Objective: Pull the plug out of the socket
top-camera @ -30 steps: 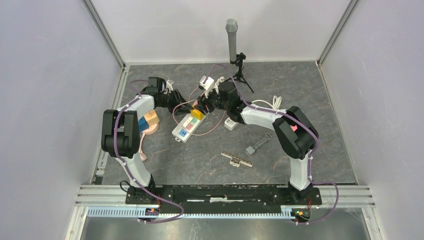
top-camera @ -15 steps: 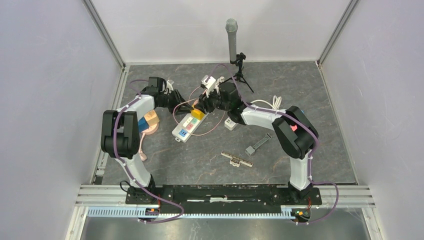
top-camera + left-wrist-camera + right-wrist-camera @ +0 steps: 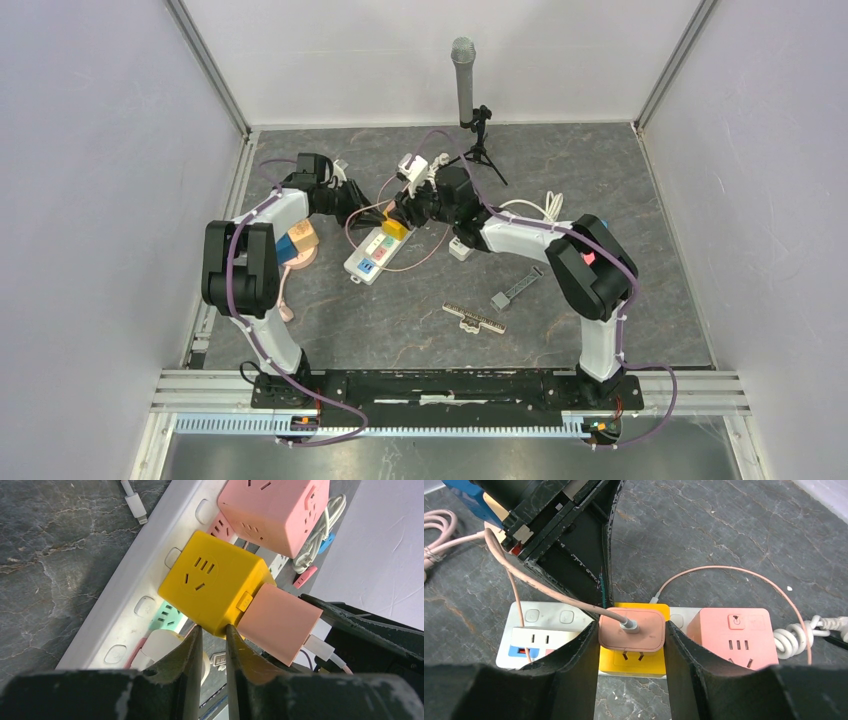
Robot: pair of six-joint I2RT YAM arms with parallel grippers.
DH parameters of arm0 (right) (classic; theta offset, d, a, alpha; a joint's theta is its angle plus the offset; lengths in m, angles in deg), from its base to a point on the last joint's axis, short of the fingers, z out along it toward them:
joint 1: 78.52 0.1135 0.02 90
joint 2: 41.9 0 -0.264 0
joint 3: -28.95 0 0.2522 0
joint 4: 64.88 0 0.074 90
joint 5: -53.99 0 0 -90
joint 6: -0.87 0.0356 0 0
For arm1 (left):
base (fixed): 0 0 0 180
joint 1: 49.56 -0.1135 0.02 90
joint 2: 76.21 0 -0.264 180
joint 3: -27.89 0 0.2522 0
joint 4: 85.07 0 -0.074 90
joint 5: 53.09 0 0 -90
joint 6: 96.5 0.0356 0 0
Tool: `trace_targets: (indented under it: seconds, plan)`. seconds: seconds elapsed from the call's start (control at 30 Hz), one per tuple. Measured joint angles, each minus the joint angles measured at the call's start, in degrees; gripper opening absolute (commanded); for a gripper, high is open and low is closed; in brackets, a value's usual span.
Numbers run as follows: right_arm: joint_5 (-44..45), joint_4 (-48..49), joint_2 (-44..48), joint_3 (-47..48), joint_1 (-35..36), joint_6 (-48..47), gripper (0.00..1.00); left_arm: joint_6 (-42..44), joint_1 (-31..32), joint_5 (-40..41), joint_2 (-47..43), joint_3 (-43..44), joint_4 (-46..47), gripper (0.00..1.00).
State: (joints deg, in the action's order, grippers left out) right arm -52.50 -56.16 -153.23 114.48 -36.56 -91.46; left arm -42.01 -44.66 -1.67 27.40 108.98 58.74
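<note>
Next, my right gripper sets the pink plug down on the table (image 3: 562,244), in the space between the white cord bundle and the flat pink adapter.
A pink plug (image 3: 644,636) with a pink cable sits on top of a yellow cube socket (image 3: 631,664), which stands on a white power strip (image 3: 366,260). The plug sits flush on the cube's face, with no prongs showing. My right gripper (image 3: 631,627) is shut on the plug, one finger on each side. My left gripper (image 3: 212,630) is shut, with only a narrow gap, and its fingertips press the lower edge of the yellow cube (image 3: 215,580) beside the plug (image 3: 277,622). In the top view both grippers, left (image 3: 376,214) and right (image 3: 402,212), meet over the cube (image 3: 396,229).
A pink cube socket (image 3: 729,635) stands on the strip right of the yellow one, with a coiled white cable (image 3: 796,637) beyond it. A microphone on a stand (image 3: 464,85) is at the back. A white adapter (image 3: 460,248), a grey tool (image 3: 515,290), a slotted bar (image 3: 474,318), and a blue and an orange cube socket (image 3: 298,245) lie around.
My right gripper has closed on the plug over the strip, its wrist barely shifting. The left arm has barely moved.
</note>
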Motion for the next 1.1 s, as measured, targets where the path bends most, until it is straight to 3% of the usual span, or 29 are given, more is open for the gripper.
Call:
trace_targets:
  seconds: [0.43, 0.7, 0.9, 1.1]
  plan:
    - [-4.2, 4.2, 0.9, -2.08, -2.99, 10.21, 0.0, 0.04, 0.37, 1.53, 0.22, 1.29, -1.86, 0.22]
    - [-6.58, 11.93, 10.14, -0.44, -3.61, 13.25, 0.0, 0.04, 0.35, 1.73, 0.28, 1.75, -2.73, 0.22]
    - [-4.09, 9.4, 14.64, -0.85, -3.85, 9.68, 0.0, 0.17, 0.39, 2.54, 0.26, 2.99, -4.46, 0.32]
    - [-0.13, 3.85, 25.77, -10.14, -8.5, 7.19, 0.0, 1.44, 0.74, 6.16, 0.26, 6.82, -10.05, 0.51]
